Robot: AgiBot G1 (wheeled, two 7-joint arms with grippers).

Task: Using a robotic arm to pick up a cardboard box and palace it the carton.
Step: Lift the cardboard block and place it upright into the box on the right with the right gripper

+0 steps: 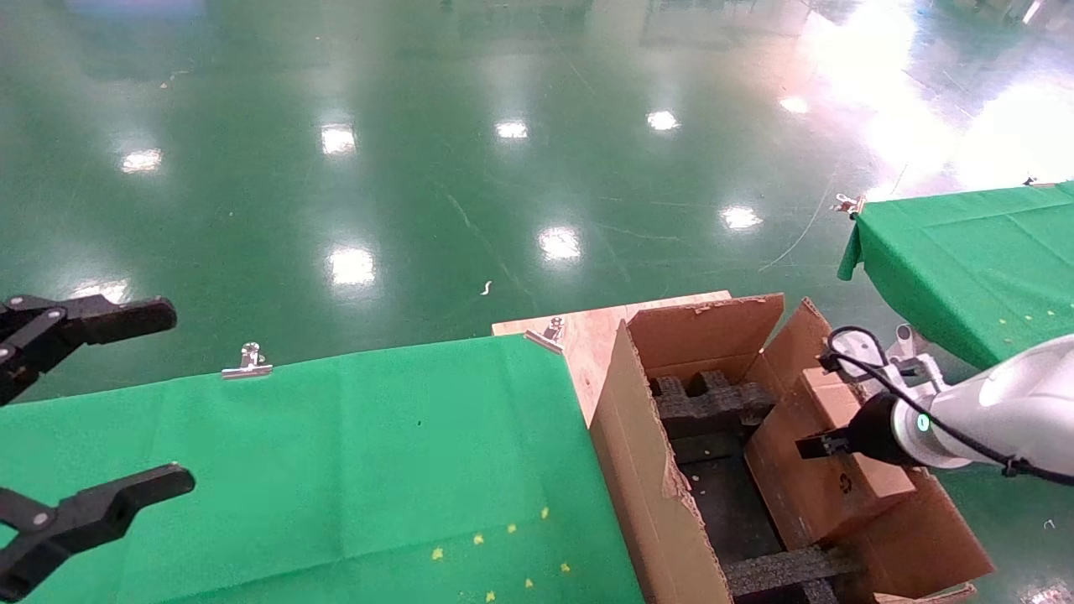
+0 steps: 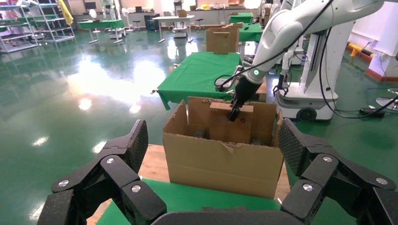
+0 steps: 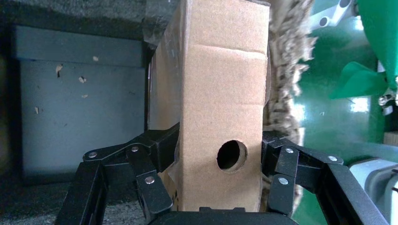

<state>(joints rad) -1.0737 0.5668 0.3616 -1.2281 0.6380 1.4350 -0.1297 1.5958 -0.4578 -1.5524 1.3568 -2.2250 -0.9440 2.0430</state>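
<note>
My right gripper is to let go of the cardboard box, now on edge inside the carton, so that it will rest between the black foam inserts along the carton's arm-side (image 1: 782,490).
The cardboard box (image 1: 826,470) is small, brown and flat. It stands on edge inside the carton (image 1: 646,470), near its right wall. My right gripper (image 1: 818,445), on the white robotic arm (image 1: 998,411), is shut on it. In the right wrist view the fingers (image 3: 162,143) press both broad sides of the cardboard box (image 3: 220,93), and its round hole (image 3: 231,154) faces the camera. The left wrist view shows the carton (image 2: 220,164) with the cardboard box (image 2: 225,124) rising above its rim. My left gripper (image 1: 172,398) hangs open over the green table's left edge, holding nothing.
Black foam inserts (image 1: 709,403) line the carton's bottom. The carton sits on the bare wooden end of a green-clothed table (image 1: 336,470). Metal clips (image 1: 247,362) hold the cloth at its far edge. A second green table (image 1: 973,252) stands at the right.
</note>
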